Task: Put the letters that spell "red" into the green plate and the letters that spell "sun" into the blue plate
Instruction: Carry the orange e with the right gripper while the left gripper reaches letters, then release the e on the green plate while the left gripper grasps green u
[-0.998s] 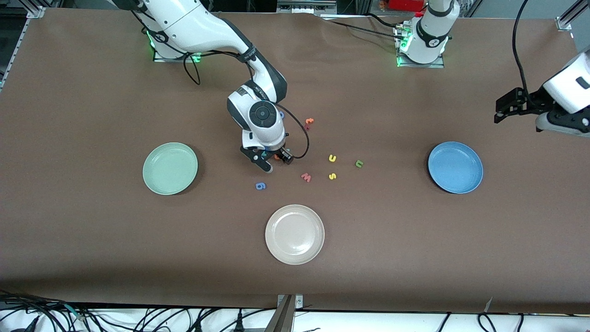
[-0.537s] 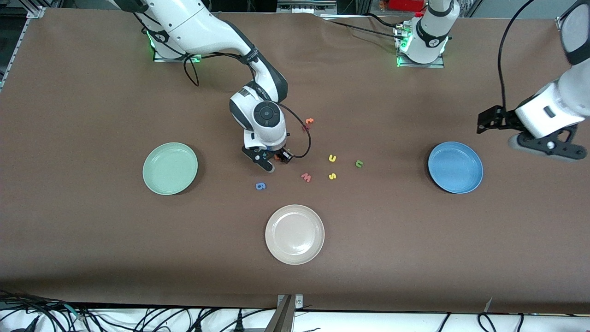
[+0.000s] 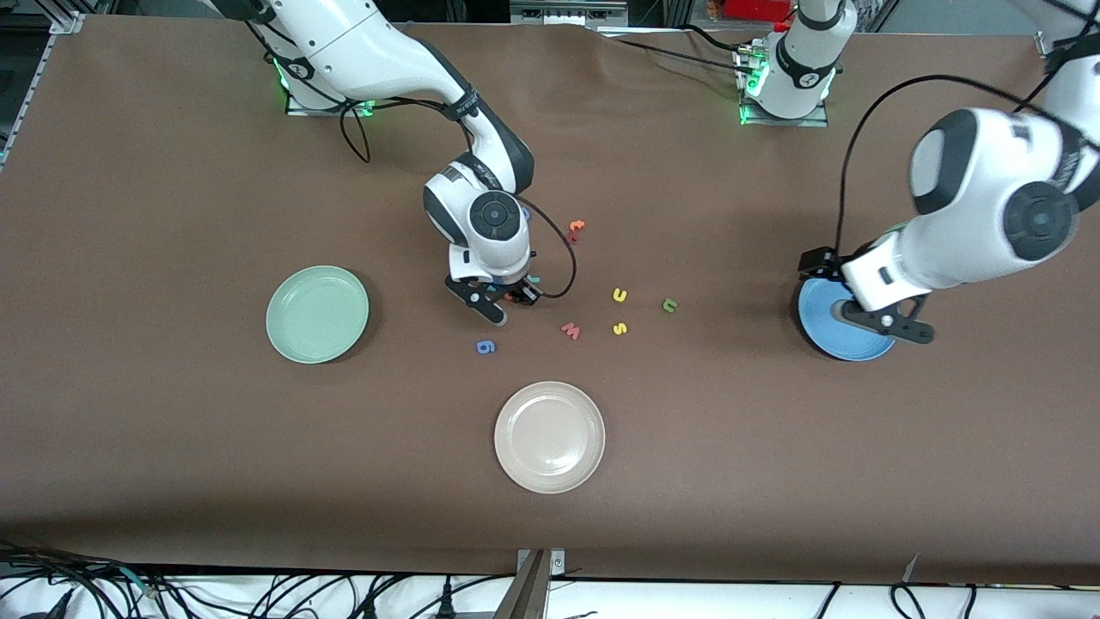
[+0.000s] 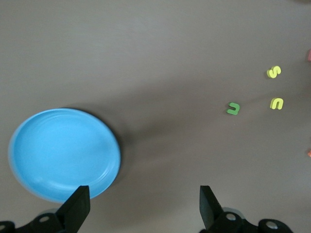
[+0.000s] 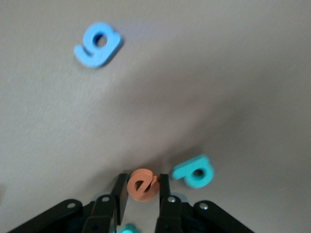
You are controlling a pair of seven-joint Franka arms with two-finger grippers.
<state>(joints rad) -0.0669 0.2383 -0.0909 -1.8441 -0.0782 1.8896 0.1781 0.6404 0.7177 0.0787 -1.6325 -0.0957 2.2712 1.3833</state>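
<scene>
Next, my right gripper lets go of the orange "e" inside the green plate (image 3: 327,300), between the plate's middle and the rim nearer my base.
My right gripper (image 3: 505,300) is low over the table's middle, shut on the orange "e" (image 5: 142,184), with a finger pressed to each side of it. The teal "d" (image 5: 194,172) lies right beside it, and a bit of another teal letter (image 5: 127,228) shows under the hand. The green plate (image 3: 317,314) sits toward the right arm's end. My left gripper (image 4: 143,206) hangs open and empty over the edge of the blue plate (image 4: 63,153). Yellow "u" (image 3: 620,295), yellow "s" (image 3: 620,328) and green "n" (image 3: 670,304) lie between the two grippers.
A blue "g" (image 3: 485,346) and a pinkish "w" (image 3: 571,330) lie nearer the camera than the right gripper. A beige plate (image 3: 549,437) sits nearer still. An orange letter (image 3: 577,226) lies farther back, beside the right arm's cable.
The left arm swung in from its end of the table to above the blue plate. The right gripper's fingers closed onto the orange "e".
</scene>
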